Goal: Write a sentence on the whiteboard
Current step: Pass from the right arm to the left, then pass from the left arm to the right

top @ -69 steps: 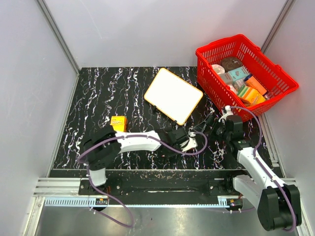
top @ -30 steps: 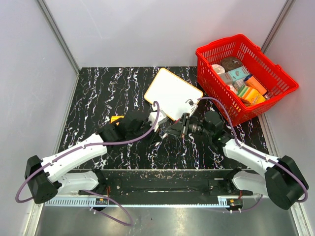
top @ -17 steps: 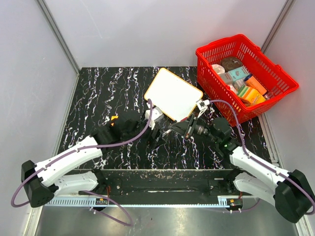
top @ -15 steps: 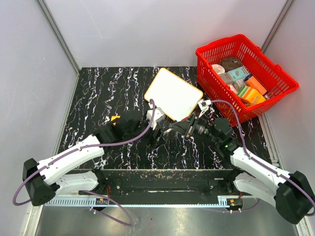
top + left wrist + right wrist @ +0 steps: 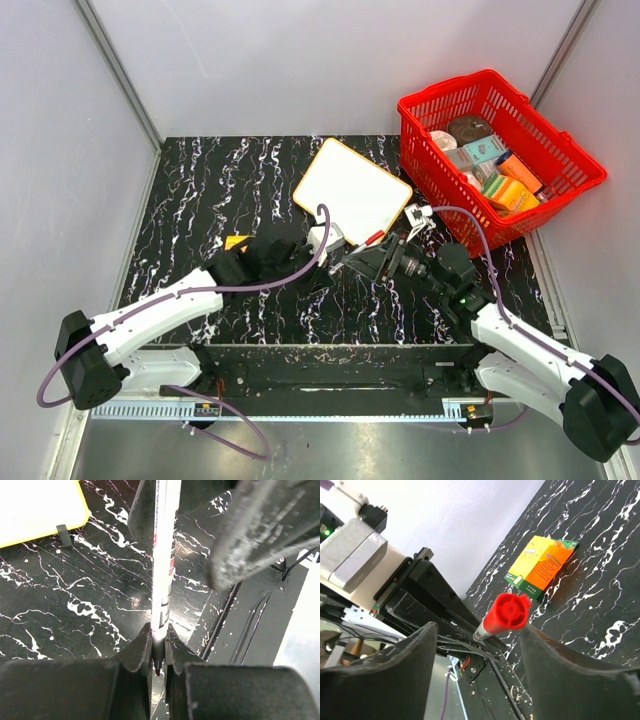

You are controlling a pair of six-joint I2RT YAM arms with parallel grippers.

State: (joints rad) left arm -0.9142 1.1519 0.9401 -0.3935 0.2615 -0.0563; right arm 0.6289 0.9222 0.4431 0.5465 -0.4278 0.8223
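My left gripper is pinching the marker at its writing tip. Next, my right gripper takes hold of the marker by its red end cap (image 5: pixel 374 239) before I write on the whiteboard.
The whiteboard (image 5: pixel 352 192) lies tilted at the middle back of the black marbled table (image 5: pixel 200 190). Its face is blank and no sentence shows on it. One corner of it shows in the left wrist view (image 5: pixel 35 505). My left gripper (image 5: pixel 330 258) is shut on a white marker (image 5: pixel 164 555), whose bare red tip points back between the fingers (image 5: pixel 157 636). The marker's red end cap (image 5: pixel 507 612) sits between the fingers of my right gripper (image 5: pixel 477 632), which is open and not touching it. Both grippers meet just in front of the board's near edge, with the right gripper (image 5: pixel 372 258) facing the left one.
A red basket (image 5: pixel 560 150) full of packaged goods stands at the back right, close to the board. A small orange-yellow box (image 5: pixel 236 241) lies left of centre, partly under my left arm, and shows in the right wrist view (image 5: pixel 542 565). Grey walls enclose the table.
Both arms have risen in front of the board. In the last half second my left gripper moved slightly right, putting the marker's red end between the right fingers.
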